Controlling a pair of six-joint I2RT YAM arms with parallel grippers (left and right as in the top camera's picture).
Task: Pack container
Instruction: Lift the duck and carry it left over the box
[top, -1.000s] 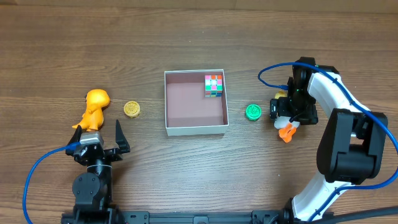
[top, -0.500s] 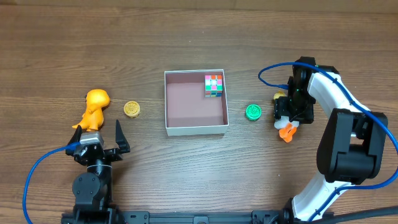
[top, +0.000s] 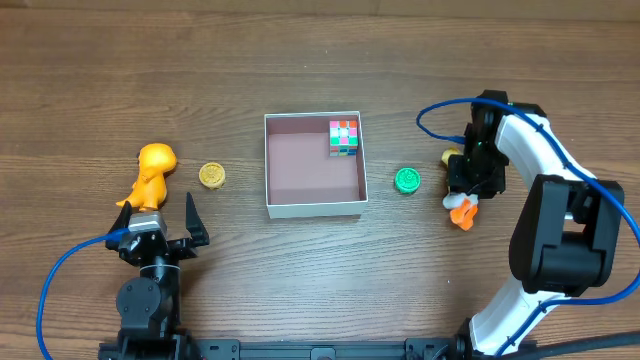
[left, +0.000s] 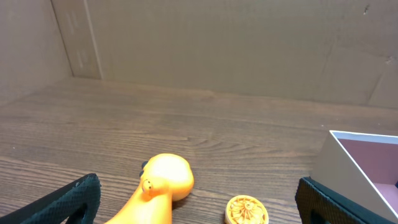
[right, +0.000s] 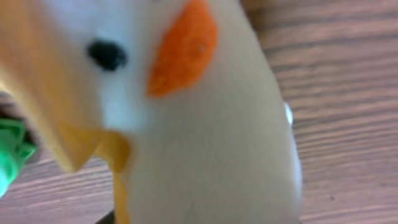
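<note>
I need to use my right gripper to release the white bird toy inside the container (top: 338, 167), beside the side of the container that faces the green cap.
The container (top: 312, 208), a shallow white-walled box with a pinkish-brown floor, sits mid-table with a coloured cube (top: 343, 138) in its far right corner. My right gripper (top: 463, 178) is to its right, shut on a white bird toy (right: 199, 124) that has a yellow beak and orange feet (top: 460, 213). This toy fills the right wrist view and hides the fingers. My left gripper (top: 165, 226) stands open near the front left. An orange long-necked toy (left: 163, 186) and a yellow disc (left: 247, 210) lie ahead of it, beyond its spread fingers.
A green round cap (top: 406, 180) lies between the container and the bird toy. Blue cables loop beside both arms. The container's far left corner shows at the right of the left wrist view. A cardboard wall stands behind the table.
The right gripper's fingers have drawn together around the bird toy, which has shifted slightly. The left arm has not moved.
</note>
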